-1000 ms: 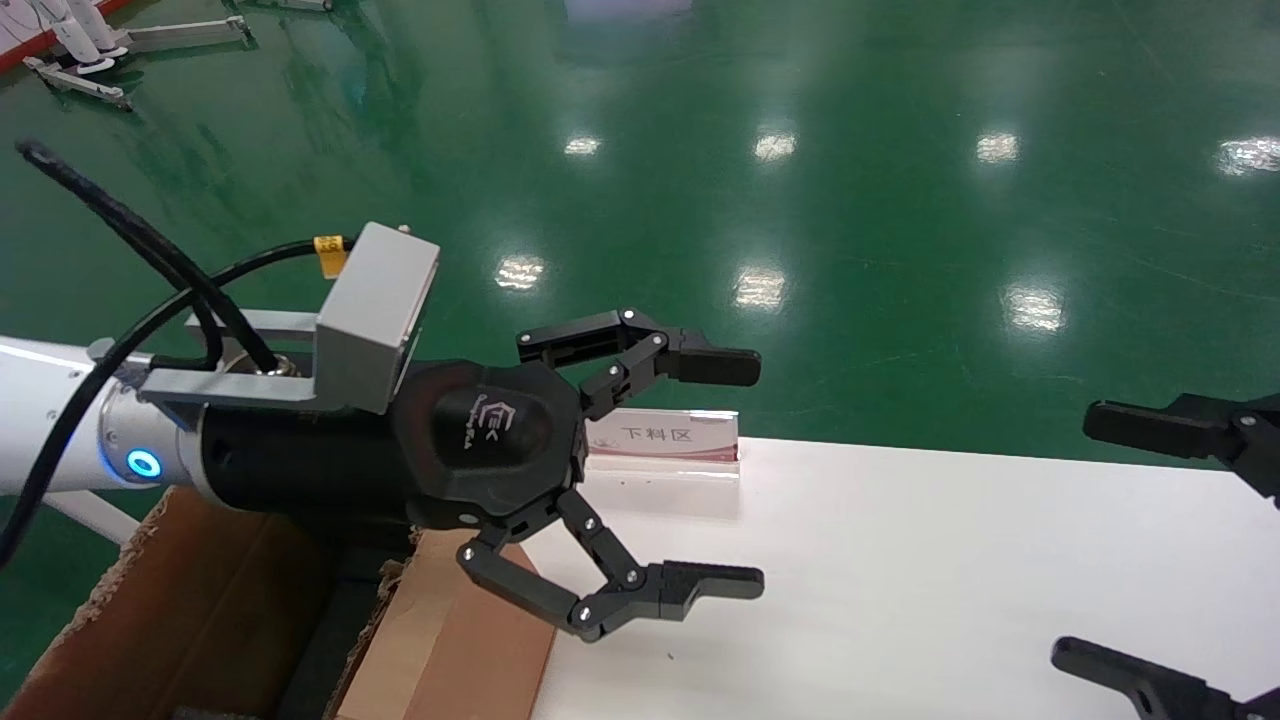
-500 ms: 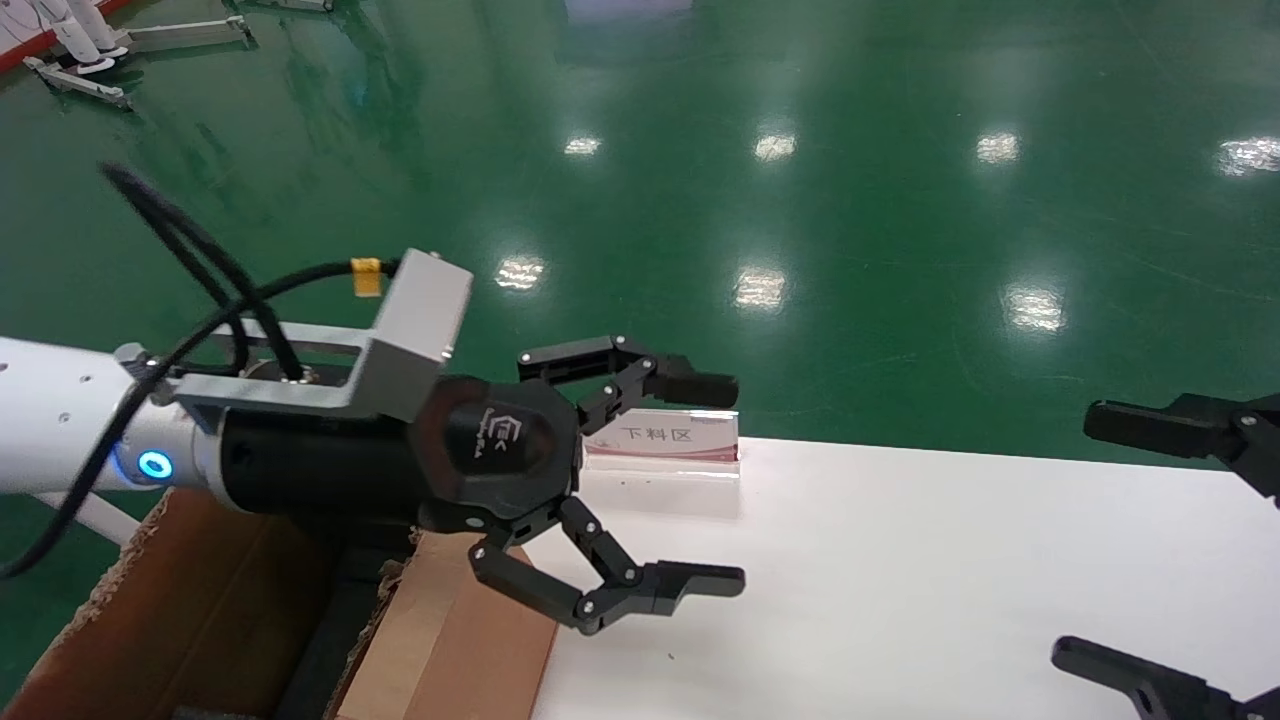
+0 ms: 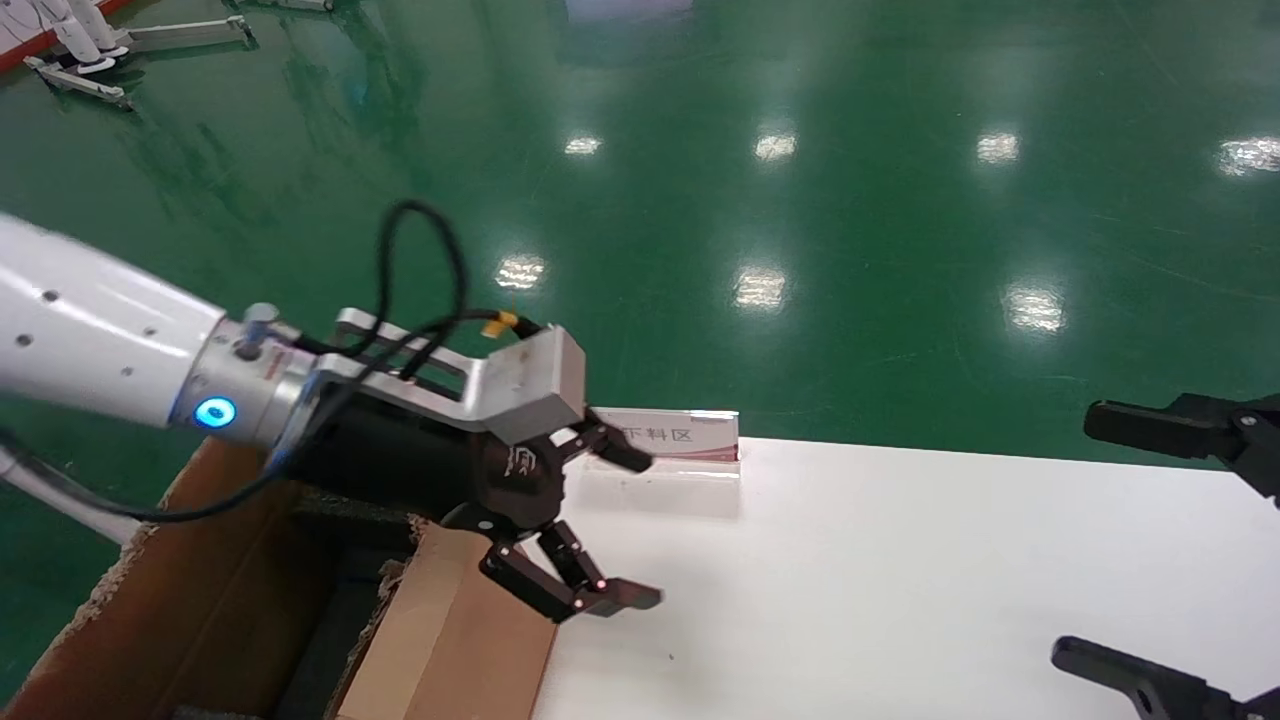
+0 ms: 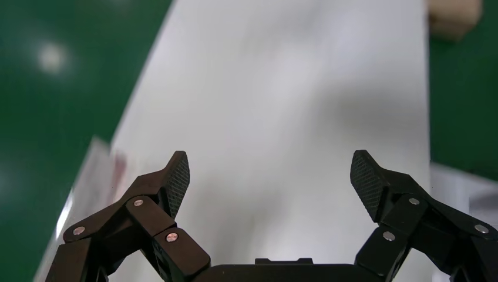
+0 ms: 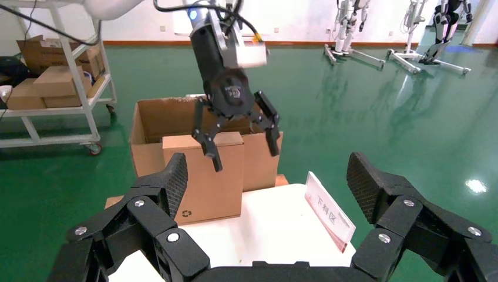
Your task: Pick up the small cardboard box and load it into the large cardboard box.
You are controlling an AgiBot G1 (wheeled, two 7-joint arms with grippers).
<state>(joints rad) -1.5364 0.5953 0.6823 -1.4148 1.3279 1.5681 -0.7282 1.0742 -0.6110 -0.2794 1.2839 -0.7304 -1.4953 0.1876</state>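
Observation:
The small cardboard box has a narrow top point(image 3: 421, 630) between its broad sides. I will close my left gripper across that top, with its fingers pressing on those broad sides.
The small cardboard box point(image 3: 450, 640) point(image 5: 205, 176) is smooth and brown and stands at the left end of the white table point(image 3: 900, 560). Right behind it is the large cardboard box point(image 3: 200, 600) point(image 5: 150, 126), with ragged flaps and a black lining. My left gripper point(image 3: 640, 528) point(image 5: 238, 141) hangs open and tilted down by the small box's upper edge on the table side, holding nothing. Its wrist view shows only bare table between the open left gripper point(image 4: 270, 182) pads. My right gripper point(image 3: 1075, 535) point(image 5: 267, 182) stays open at the table's right end, facing the boxes.
A clear sign stand with red trim point(image 3: 680, 437) point(image 5: 329, 211) sits on the table's far edge. Green floor lies beyond. A white cart with more cartons point(image 5: 53, 82) stands beyond the large box, and robot stands point(image 5: 352, 23) are farther back.
My left arm has swung forward and pitched its gripper downward, bringing it lower and closer to the small box's top. It stayed open. The right gripper has not moved.

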